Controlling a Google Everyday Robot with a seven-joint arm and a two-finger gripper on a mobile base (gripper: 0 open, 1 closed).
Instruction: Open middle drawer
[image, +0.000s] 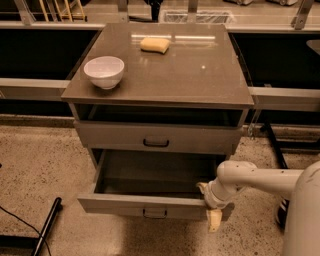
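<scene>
Next, my open gripper moves inward, takes the front's top edge (194, 202) and pulls the drawer farther, as it is at the outer corner of the middle drawer's front.
The grey-brown cabinet (165, 80) has a shut upper drawer (125, 136) with a dark pull handle (156, 143). Below it the middle drawer (125, 204) stands pulled far out, its inside dark and bare, with its small dark handle (155, 213) on the front. My gripper (209, 204) is at the right end of that drawer's front, against the top edge, on a white arm (260, 179) that reaches in from the right. Any drawer lower down is hidden under the pulled-out one.
A white bowl (104, 71) and a yellow sponge (154, 45) sit on the cabinet top. A dark pole (47, 225) and a cable lie on the speckled floor at the left. Grey rails run behind the cabinet on both sides. My white body (305, 220) fills the lower right.
</scene>
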